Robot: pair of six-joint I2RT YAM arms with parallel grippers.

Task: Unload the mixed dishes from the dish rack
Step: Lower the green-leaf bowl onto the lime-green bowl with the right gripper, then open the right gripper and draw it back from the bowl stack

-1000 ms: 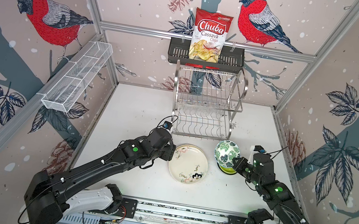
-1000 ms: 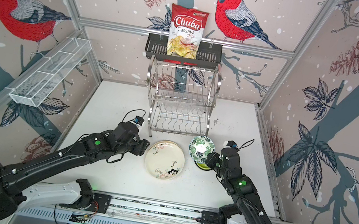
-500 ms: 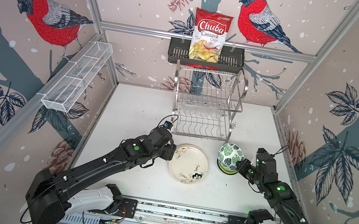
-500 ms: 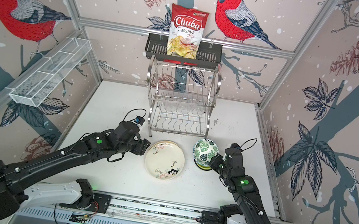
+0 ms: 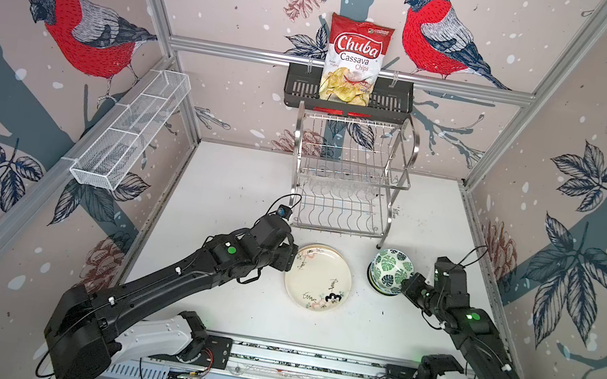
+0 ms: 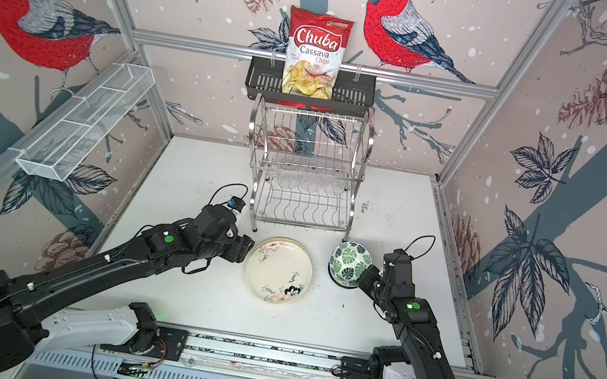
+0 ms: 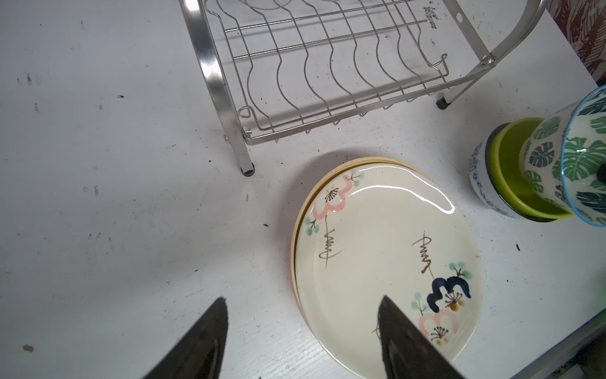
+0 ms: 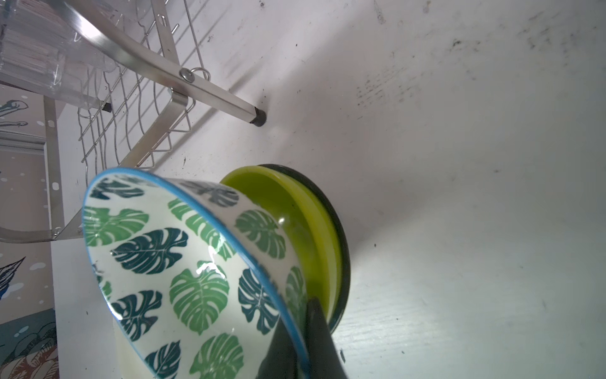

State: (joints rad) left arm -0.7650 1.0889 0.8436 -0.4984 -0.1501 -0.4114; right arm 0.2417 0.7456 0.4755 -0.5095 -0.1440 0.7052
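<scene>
Next, my right gripper sets the green-leaf bowl down inside the lime green bowl (image 5: 388, 273) (image 8: 274, 249).
The chrome dish rack (image 5: 347, 181) (image 6: 305, 170) stands at the back; clear glass tumblers (image 8: 42, 59) rest on its lower tier. In front of it lies a stack of plates with the cream floral plate (image 5: 318, 277) (image 6: 279, 270) (image 7: 387, 256) on top. My left gripper (image 5: 291, 258) (image 7: 303, 298) is open, astride the stack's near edge with nothing held. My right gripper (image 5: 409, 287) (image 8: 298, 315) is shut on the rim of the green-leaf bowl (image 5: 390, 271) (image 6: 349, 264) (image 8: 183, 262). That bowl is tilted, its base in the lime green bowl (image 8: 305, 229) (image 7: 511, 170), which nests in the blue-patterned bowl (image 7: 478, 177).
A chips bag (image 5: 354, 60) stands in a black basket (image 5: 298, 88) on the back wall above the rack. A white mesh tray (image 5: 130, 134) hangs on the left wall. The cage walls close in the table on three sides.
My right gripper has carried the green-leaf bowl a little to the right and lower, onto the lime green bowl. The left arm has not moved.
</scene>
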